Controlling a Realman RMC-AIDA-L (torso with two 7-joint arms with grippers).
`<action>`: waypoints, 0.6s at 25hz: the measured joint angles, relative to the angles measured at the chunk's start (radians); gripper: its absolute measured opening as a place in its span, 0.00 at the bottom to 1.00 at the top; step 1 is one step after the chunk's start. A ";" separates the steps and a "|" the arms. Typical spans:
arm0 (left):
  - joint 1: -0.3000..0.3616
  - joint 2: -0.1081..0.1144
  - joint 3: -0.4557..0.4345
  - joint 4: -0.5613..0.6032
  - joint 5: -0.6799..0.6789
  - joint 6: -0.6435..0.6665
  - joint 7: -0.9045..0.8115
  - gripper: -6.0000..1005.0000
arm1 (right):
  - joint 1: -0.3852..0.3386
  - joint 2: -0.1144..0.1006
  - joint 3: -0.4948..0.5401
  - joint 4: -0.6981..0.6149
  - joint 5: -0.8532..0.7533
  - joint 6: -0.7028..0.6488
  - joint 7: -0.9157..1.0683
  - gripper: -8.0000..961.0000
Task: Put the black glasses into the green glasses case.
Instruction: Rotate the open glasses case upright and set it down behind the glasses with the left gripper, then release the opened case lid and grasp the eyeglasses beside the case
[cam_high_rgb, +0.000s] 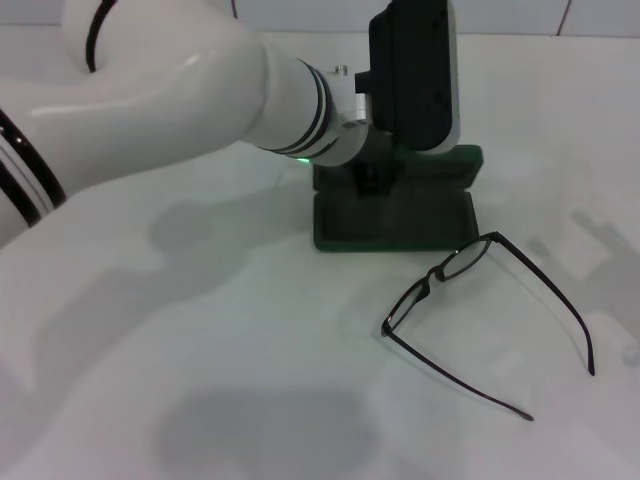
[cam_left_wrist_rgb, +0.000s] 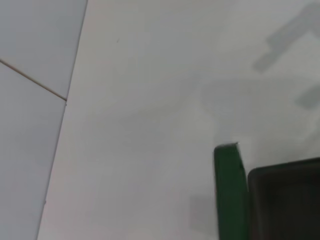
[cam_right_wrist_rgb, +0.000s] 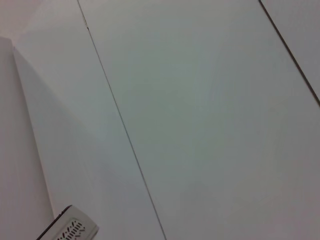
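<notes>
Next, I move my right gripper to the black glasses and close it on the glasses' bridge (cam_high_rgb: 433, 272) between the lenses.
The green glasses case (cam_high_rgb: 400, 218) lies open at the middle of the white table, its lid standing up at the back. The black glasses (cam_high_rgb: 470, 300) lie unfolded on the table just in front and to the right of the case, temples pointing toward me. My left arm reaches across from the left, and my left gripper (cam_high_rgb: 372, 180) is down at the case's back left part, touching or just above it. The left wrist view shows one green edge of the case (cam_left_wrist_rgb: 227, 190) and its dark lining. My right gripper is out of view.
The white table (cam_high_rgb: 200, 380) stretches bare to the left and front of the case. My left arm's bulky white forearm (cam_high_rgb: 180, 100) covers the upper left. The right wrist view shows white wall panels (cam_right_wrist_rgb: 200, 125) and a small white part with a dark grille.
</notes>
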 joint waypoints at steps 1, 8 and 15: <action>0.000 0.000 0.000 0.000 0.000 0.000 0.000 0.21 | -0.001 0.000 0.000 0.000 0.000 0.000 0.000 0.79; 0.017 0.001 -0.003 0.016 -0.011 0.000 -0.002 0.22 | 0.001 -0.002 -0.021 -0.001 0.000 -0.007 0.001 0.79; 0.100 0.006 -0.022 0.192 -0.056 0.025 0.004 0.24 | 0.025 -0.015 -0.123 -0.048 -0.043 0.048 -0.032 0.79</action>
